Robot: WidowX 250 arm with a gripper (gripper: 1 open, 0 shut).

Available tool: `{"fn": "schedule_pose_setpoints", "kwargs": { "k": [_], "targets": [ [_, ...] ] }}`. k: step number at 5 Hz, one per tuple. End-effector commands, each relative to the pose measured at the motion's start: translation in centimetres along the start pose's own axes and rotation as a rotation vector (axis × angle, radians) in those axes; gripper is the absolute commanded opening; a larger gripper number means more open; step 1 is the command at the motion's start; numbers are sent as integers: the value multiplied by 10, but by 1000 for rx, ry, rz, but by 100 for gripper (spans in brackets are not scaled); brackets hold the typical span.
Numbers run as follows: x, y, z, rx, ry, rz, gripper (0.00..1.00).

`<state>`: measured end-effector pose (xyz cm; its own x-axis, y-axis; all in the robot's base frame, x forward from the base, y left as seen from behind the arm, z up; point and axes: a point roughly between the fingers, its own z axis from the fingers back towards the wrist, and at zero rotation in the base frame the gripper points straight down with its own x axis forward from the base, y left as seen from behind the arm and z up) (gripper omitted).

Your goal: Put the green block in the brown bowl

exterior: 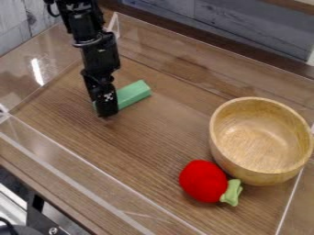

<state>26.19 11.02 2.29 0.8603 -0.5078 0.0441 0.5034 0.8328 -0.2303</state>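
Next, I open my gripper, lift clear and grip the block nearer its middle (pixel 123 98) before I lift it, since my fingers are over one end of the green block.
The green block (pixel 135 91) lies flat on the wooden table, left of centre. My gripper (pixel 106 108) points almost straight down at the block's left end. Its fingertips are low over the table and cover that end of the block. The jaws stand open, and the block rests on the table, not lifted. The brown bowl (pixel 263 101) stands empty at the right, well away from the gripper.
A red plush fruit (pixel 203 179) with a green leaf lies in front of the bowl, toward the near edge. Clear plastic walls (pixel 37 69) border the table at the left and along the front.
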Motion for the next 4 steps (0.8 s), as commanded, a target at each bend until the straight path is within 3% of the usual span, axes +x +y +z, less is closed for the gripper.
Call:
{"fn": "schedule_pose_setpoints", "kwargs": {
  "k": [1, 3, 4],
  "targets": [
    [10, 5, 38, 83, -57, -3, 0],
    [26, 14, 72, 125, -105, 37, 0],
    [33, 11, 60, 110, -91, -10, 100]
  ]
}}
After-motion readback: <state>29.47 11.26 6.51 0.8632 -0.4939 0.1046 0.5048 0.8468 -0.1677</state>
